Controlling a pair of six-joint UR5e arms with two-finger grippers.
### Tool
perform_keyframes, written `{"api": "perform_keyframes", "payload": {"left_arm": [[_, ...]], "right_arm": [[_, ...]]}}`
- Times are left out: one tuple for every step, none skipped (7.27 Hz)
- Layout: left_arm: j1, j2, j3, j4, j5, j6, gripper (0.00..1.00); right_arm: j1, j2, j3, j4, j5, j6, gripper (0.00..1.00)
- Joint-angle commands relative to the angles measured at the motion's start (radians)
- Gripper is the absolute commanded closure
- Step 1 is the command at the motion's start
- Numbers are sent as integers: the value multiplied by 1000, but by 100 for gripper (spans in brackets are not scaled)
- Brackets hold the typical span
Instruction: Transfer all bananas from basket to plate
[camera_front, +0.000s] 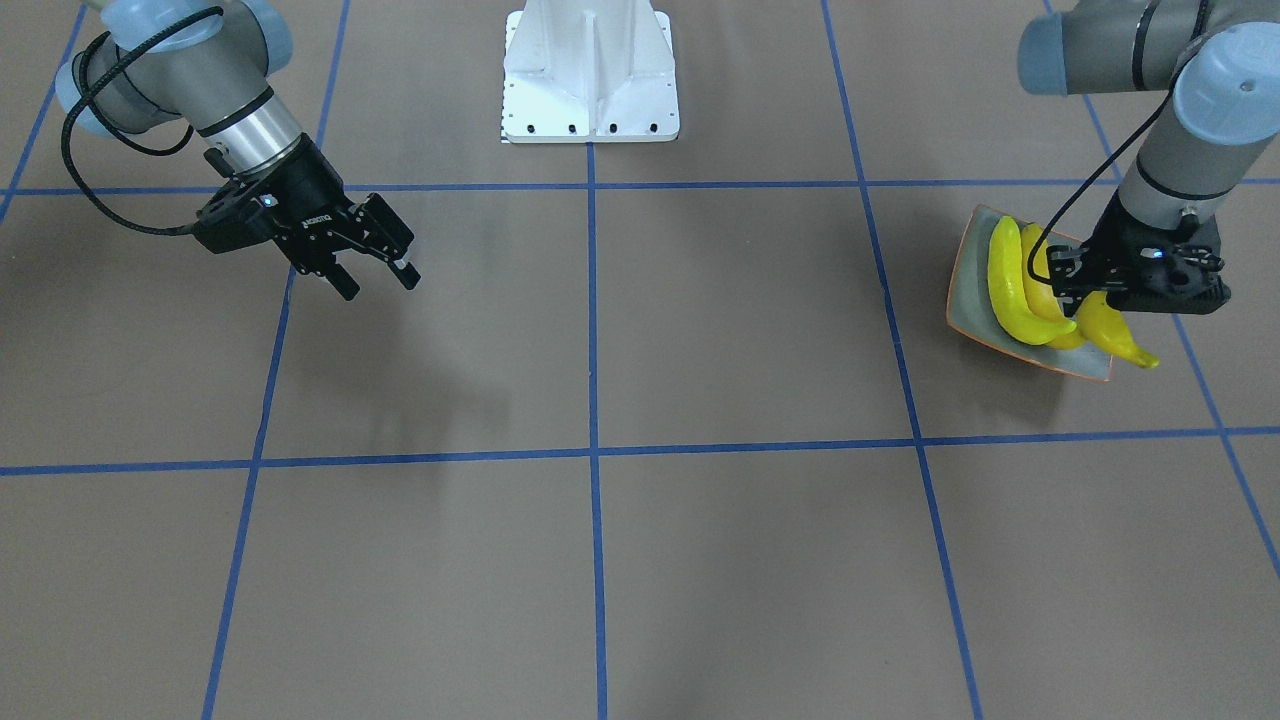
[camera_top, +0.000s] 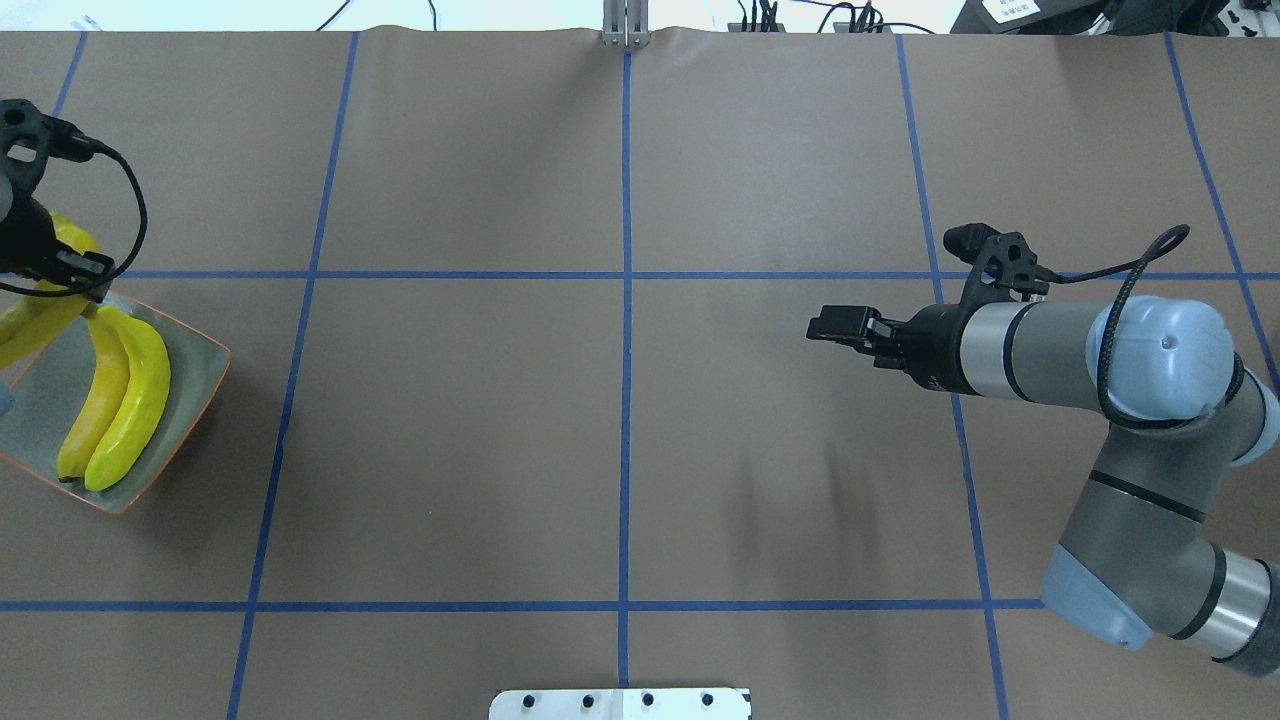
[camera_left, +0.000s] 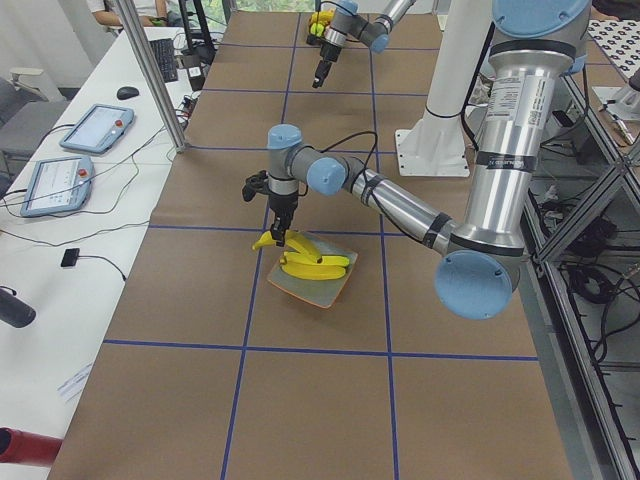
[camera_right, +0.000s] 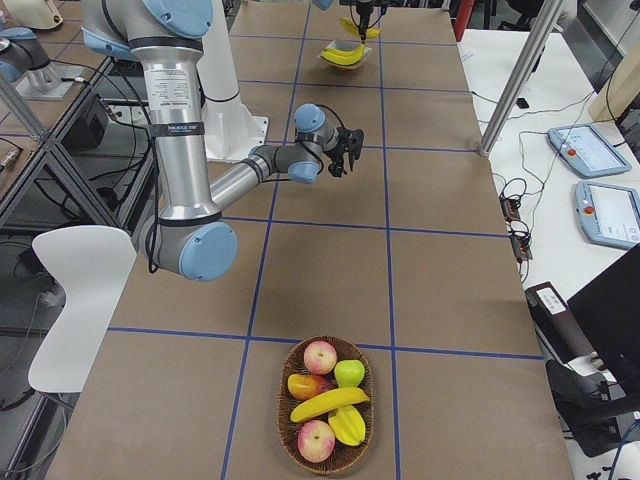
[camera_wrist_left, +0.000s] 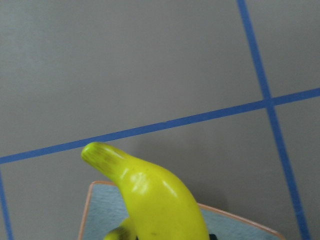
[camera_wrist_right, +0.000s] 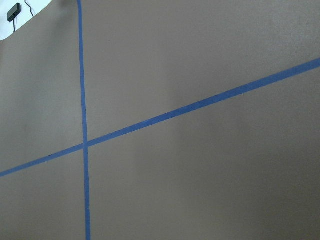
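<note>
I will let go of the banana in my left gripper on the plate (camera_front: 1077, 312), between the other bananas and the nearby orange rim.
The grey-green plate (camera_top: 190, 375) with its orange rim sits at the far left of the overhead view. Two yellow bananas (camera_top: 120, 410) lie side by side on it. My left gripper (camera_front: 1085, 290) is shut on a third banana (camera_front: 1120, 340), which hangs over the plate's (camera_front: 965, 295) edge; this banana (camera_wrist_left: 155, 195) fills the bottom of the left wrist view. My right gripper (camera_front: 380, 285) hovers open and empty above the bare table, far from the plate. The wicker basket (camera_right: 325, 460) shows in full only in the exterior right view, with one banana (camera_right: 330, 403) lying in it.
The basket also holds apples (camera_right: 320, 355) and other fruit. The white robot base (camera_front: 590, 80) stands at the table's robot side. Blue tape lines (camera_front: 592, 455) cross the brown table. Tablets (camera_left: 90, 130) lie on a side table.
</note>
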Motion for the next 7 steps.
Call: {"api": "perform_keyframes", "payload": {"left_arm": [[6, 63, -9, 12, 41, 5, 100], [35, 66, -5, 13, 40, -12, 100], [58, 80, 1, 13, 40, -15, 100], [84, 81, 24, 13, 40, -15, 100], [86, 83, 39, 15, 40, -15, 100], [94, 81, 59, 13, 40, -15, 100], [97, 81, 75, 12, 40, -15, 100]], "right_arm": [[-9, 4, -4, 0, -20, 0, 0], [-9, 5, -4, 2, -21, 2, 0], [-9, 7, -4, 0, -19, 2, 0], [-9, 8, -8, 2, -19, 2, 0], [-9, 10, -10, 2, -20, 2, 0], [-9, 10, -10, 2, -21, 2, 0], [-9, 10, -12, 2, -21, 2, 0]]}}
